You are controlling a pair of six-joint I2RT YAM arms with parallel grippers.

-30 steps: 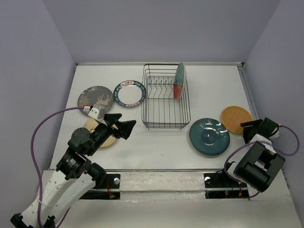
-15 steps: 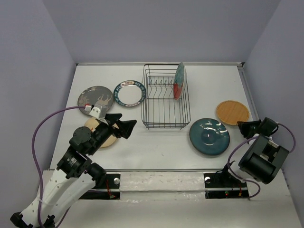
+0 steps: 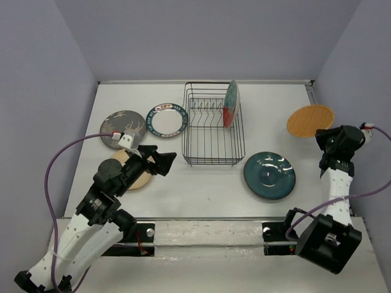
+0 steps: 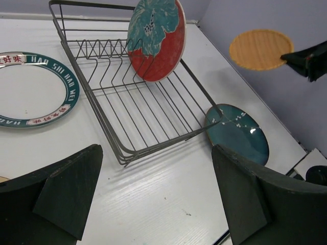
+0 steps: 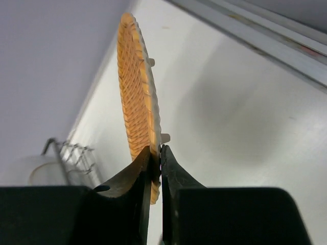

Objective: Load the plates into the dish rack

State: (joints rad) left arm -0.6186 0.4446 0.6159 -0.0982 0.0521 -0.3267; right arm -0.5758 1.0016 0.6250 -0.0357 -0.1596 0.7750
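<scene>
My right gripper needs to let go of the orange-brown woven plate in the rack slot (image 3: 225, 105) beside the teal-and-red plate.
The black wire dish rack (image 3: 212, 131) (image 4: 133, 102) holds a teal-and-red plate (image 3: 230, 104) (image 4: 156, 38) upright at its far right end. My right gripper (image 3: 324, 137) (image 5: 156, 150) is shut on the rim of the orange-brown woven plate (image 3: 310, 120) (image 5: 137, 97) and holds it roughly flat above the table, right of the rack. My left gripper (image 3: 164, 160) (image 4: 156, 153) hangs open and empty left of the rack's near corner. Flat on the table lie the dark teal plate (image 3: 269, 175), the teal-rimmed white plate (image 3: 166, 119), the grey patterned plate (image 3: 121, 127) and the pale tan plate (image 3: 131, 174), partly under my left arm.
Walls close the table at the back and on both sides; the right wall (image 3: 354, 91) stands close behind the lifted plate. A purple cable (image 3: 61, 165) loops beside the left arm.
My right gripper shut on the orange-brown plate and lifted it off the table, up and toward the back right. The left arm barely moved.
</scene>
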